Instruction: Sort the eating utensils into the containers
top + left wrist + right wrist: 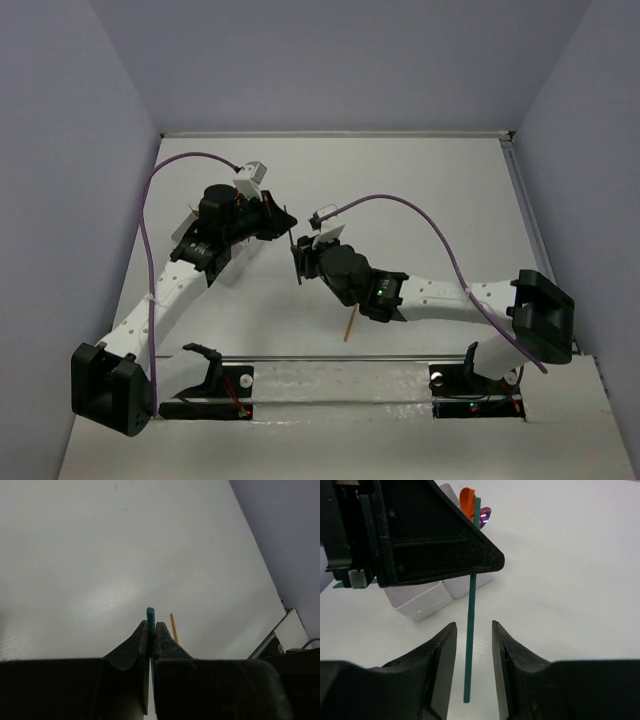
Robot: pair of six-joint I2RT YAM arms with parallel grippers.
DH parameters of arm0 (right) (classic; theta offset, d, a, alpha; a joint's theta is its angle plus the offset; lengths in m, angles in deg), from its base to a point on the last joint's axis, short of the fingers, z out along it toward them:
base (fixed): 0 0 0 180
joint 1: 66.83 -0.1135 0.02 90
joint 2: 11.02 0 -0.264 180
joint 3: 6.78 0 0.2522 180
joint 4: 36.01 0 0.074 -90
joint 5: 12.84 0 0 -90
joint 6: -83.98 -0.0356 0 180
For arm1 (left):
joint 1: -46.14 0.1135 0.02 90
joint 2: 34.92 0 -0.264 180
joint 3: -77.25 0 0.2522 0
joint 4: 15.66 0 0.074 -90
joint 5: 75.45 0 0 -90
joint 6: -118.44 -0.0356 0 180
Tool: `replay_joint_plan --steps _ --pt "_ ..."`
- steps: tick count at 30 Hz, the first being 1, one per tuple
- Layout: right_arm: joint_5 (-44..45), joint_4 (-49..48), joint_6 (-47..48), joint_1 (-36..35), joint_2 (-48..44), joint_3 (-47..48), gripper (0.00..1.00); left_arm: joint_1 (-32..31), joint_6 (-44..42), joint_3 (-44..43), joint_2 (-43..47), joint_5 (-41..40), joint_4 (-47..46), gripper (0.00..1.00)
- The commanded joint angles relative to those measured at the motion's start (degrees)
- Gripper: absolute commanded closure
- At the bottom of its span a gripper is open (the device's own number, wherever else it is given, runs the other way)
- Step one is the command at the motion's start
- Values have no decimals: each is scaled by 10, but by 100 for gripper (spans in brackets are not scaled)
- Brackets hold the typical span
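Note:
The robot's left gripper needs to release the thin teal stick, now held roughly level above the table, inside the whitish tray's compartment [243,238] with the orange stick, next to the one with the spoons.
My left gripper [151,625] is shut on a thin teal stick [150,613], whose tip pokes out past the fingertips. In the right wrist view the teal stick [470,645] reaches out roughly level from the left gripper's black body [430,535], its free end above the table. My right gripper [472,626] is open with a jaw on each side of the stick, neither touching it. The whitish tray [422,602] stands behind, with an orange piece [466,501] and a purple piece [484,515] sticking up. From above, both grippers [287,224] [300,262] meet mid-table.
A thin orange stick [349,325] lies on the table in front of the right arm; it also shows in the left wrist view [173,627]. The table's right edge and wall [280,605] are ahead of the left gripper. From above, the left arm hides part of the tray.

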Motion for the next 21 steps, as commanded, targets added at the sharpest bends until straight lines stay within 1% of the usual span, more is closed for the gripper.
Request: replay_joint_plan --steps 1,2,4,5,10,12,16,17,18,21 --pt "-12 -35 -18 -6 -45 -21 54 3 -25 -27 21 -57 0 94" --pt "-20 -30 -29 -6 -51 -39 47 3 -26 -28 24 -83 2 94" --pt "-35 -20 -43 -6 -76 -58 40 8 -32 -29 35 -112 6 94" --pt "-40 -12 -56 -6 -86 -82 39 20 -33 -29 39 -139 7 94" --pt "-54 -5 -89 -6 -158 -159 38 66 -24 -27 53 -178 -9 94" --pt "-53 3 -102 -6 -171 -185 38 80 -20 -29 47 -199 -18 94" --pt "-47 47 -133 -6 -190 -210 38 85 -32 -53 32 -259 -28 94" --pt "-47 54 -139 -6 -193 -215 38 85 -36 -57 27 -293 -29 94" --pt "-47 70 -153 -6 -199 -219 38 85 -40 -58 18 -309 -33 94" --pt "-58 77 -172 -6 -219 -243 38 85 -48 -54 3 -348 -59 94"
